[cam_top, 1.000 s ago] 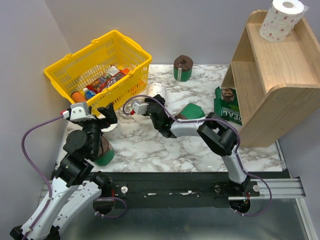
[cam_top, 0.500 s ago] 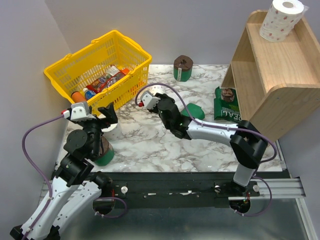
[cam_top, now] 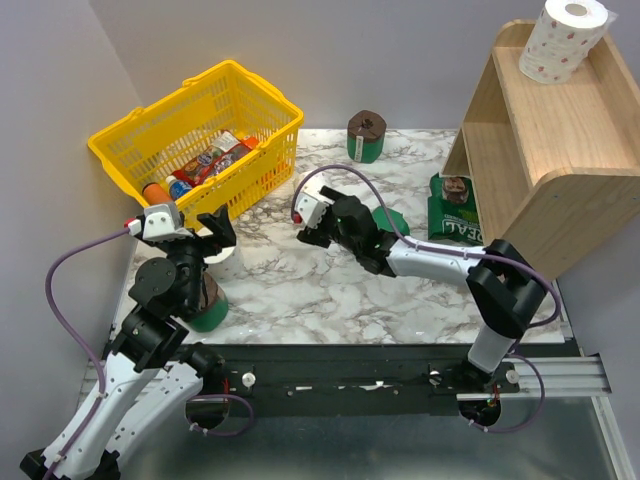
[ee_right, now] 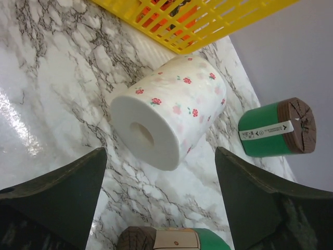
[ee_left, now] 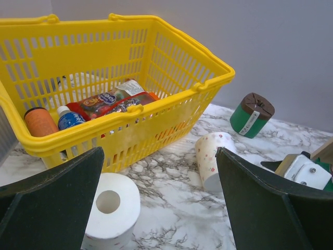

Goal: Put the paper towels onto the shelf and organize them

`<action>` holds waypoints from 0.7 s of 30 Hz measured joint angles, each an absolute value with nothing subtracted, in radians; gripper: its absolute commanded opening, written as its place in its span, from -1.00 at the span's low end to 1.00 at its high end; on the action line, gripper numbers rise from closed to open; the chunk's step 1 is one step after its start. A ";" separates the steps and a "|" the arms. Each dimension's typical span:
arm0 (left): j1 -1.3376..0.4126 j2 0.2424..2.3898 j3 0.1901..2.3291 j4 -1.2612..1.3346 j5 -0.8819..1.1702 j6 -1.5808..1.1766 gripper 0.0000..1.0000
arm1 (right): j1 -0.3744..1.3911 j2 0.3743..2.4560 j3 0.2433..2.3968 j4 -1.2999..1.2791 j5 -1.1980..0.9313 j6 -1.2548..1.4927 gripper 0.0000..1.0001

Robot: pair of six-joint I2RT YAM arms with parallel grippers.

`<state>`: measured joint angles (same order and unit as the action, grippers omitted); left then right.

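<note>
The robot's right gripper should close on the near end (cam_top: 317, 191) (ee_right: 163, 149) of the white paper towel roll that is lying down, with one finger in the roll's centre hole and the other outside.
A white paper towel roll with red dots (ee_right: 171, 112) lies on its side beside the basket, just beyond the fingertips of my open right gripper (ee_right: 161, 151) (cam_top: 305, 225); the same roll (ee_left: 210, 159) shows in the left wrist view. A second white roll (ee_left: 109, 205) stands upright by the left finger of my open left gripper (ee_left: 160, 172) (cam_top: 215, 235), not gripped. A third dotted roll (cam_top: 563, 38) stands on top of the wooden shelf (cam_top: 560, 170). Green rolls: one at the back (cam_top: 367, 135) (ee_right: 276, 127), one under my right wrist (ee_right: 171, 240) (cam_top: 388, 220), one by my left arm (cam_top: 207, 308).
A yellow basket (cam_top: 150, 125) (ee_left: 130, 120) holding bottles and packets stands at the back left, close behind the lying roll. A green packet (cam_top: 455, 220) leans at the foot of the shelf. Grey walls close the back and left.
My right gripper has moved slightly rightwards and up near the middle of the table, and its jaws have opened wide. The left arm and the rolls have not moved.
</note>
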<state>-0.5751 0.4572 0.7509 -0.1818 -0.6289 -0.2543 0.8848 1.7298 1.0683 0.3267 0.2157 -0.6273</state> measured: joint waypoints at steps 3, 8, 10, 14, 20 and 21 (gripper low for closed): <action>-0.575 0.457 0.751 -0.182 -0.629 -0.254 0.98 | 0.853 1.739 1.062 0.353 0.159 -0.645 0.90; -0.575 0.446 0.751 -0.182 -0.629 -0.254 0.97 | 0.842 1.824 1.048 0.452 0.141 -0.736 0.89; -0.575 0.436 0.751 -0.182 -0.630 -0.254 0.98 | 0.843 1.877 1.048 0.484 0.155 -0.773 0.89; -0.575 0.429 0.751 -0.181 -0.633 -0.255 0.98 | 0.843 1.966 1.057 0.550 0.221 -0.837 0.83; -0.575 0.427 0.751 -0.182 -0.633 -0.255 0.98 | 0.842 2.020 1.086 0.659 0.310 -0.911 0.55; -0.575 0.426 0.751 -0.182 -0.633 -0.256 0.98 | 0.842 2.020 1.088 0.669 0.318 -0.917 0.53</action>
